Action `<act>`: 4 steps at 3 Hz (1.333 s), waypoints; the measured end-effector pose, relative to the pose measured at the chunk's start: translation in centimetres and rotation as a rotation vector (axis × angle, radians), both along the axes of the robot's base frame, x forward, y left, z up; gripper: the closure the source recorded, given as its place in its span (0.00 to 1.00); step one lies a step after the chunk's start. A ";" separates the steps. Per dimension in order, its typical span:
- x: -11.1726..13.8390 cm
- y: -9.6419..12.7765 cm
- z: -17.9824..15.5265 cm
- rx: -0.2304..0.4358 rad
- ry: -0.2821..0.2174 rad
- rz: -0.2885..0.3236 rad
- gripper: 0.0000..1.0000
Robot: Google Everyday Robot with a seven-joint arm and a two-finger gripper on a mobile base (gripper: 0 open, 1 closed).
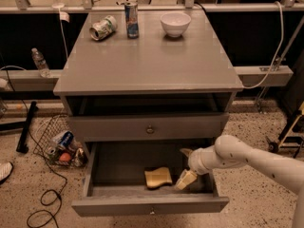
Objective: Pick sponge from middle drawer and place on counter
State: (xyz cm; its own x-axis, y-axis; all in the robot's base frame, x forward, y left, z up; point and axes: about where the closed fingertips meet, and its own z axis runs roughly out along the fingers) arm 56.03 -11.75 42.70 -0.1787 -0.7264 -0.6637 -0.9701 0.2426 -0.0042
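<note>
The robot's gripper will next go to the pale yellow sponge in the open middle drawer and close on its end [167, 175] nearest the white arm.
The pale yellow sponge [158, 177] lies flat on the floor of the open middle drawer [149, 205], near its front and a little right of centre. My gripper [185, 166] is down inside the drawer just to the right of the sponge, open and empty, with one finger near the sponge's right edge. The white arm reaches in from the right. The grey counter [147, 61] is the cabinet's top, above the drawers.
On the counter's far edge stand a white bowl [175, 23], an upright can [131, 19] and a can on its side [103, 27]. The drawer with the round knob [149, 128] is shut above the open one. A wire basket of bottles [61, 147] and cables lie on the floor to the left.
</note>
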 end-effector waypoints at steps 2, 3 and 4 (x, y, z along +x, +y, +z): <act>0.4 2.4 -2.6 0.052 0.052 0.033 0.00; 0.3 3.4 -3.6 0.066 0.072 0.052 0.00; 0.3 4.2 -4.6 0.086 0.078 0.062 0.00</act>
State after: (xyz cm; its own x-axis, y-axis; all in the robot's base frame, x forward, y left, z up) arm 56.38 -7.57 38.10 -0.1891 -0.6787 -0.7097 -0.9798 0.1787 0.0902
